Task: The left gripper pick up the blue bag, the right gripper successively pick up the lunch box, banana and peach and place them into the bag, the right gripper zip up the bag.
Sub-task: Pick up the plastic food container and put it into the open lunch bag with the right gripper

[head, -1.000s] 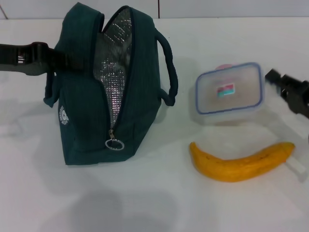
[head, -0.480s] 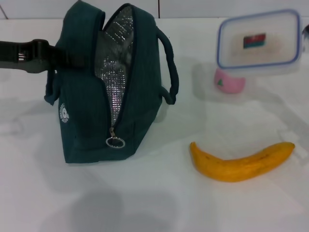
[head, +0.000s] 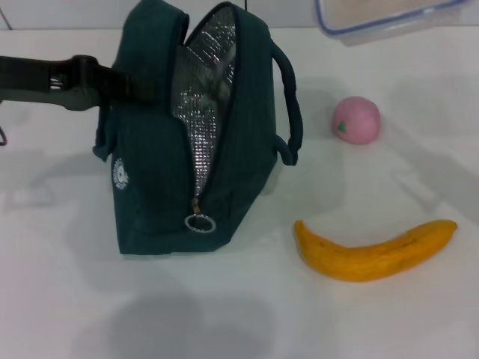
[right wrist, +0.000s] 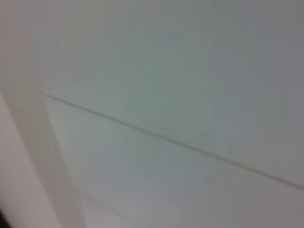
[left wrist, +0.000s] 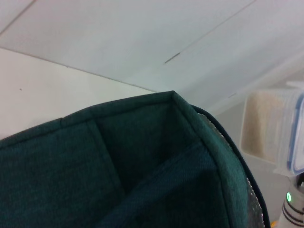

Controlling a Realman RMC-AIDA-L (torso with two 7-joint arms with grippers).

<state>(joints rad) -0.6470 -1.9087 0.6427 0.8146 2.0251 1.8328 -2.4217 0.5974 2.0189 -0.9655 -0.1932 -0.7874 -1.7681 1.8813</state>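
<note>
The robot's right gripper needs to release the lunch box inside the silver lining of the open dark green bag (head: 237,133).
The dark green bag (head: 202,134) stands upright on the white table, its zipper open and silver lining showing. My left gripper (head: 101,84) reaches in from the left and is shut on the bag's upper left side. The bag's dark fabric (left wrist: 142,171) fills the lower part of the left wrist view. The lunch box (head: 385,16) hangs in the air at the top right edge of the head view, above and right of the bag's opening. It also shows in the left wrist view (left wrist: 273,128). My right gripper carries it from outside the frame. The peach (head: 356,120) and the banana (head: 374,250) lie on the table right of the bag.
The white table (head: 247,314) runs on in front of the bag. A white wall (head: 75,13) stands behind. A white arm part with a green light (left wrist: 292,209) shows below the lunch box. The right wrist view shows only pale wall.
The lunch box has gone up off the table to the top edge, uncovering the peach behind it. The bag and the left gripper have shifted a little right.
</note>
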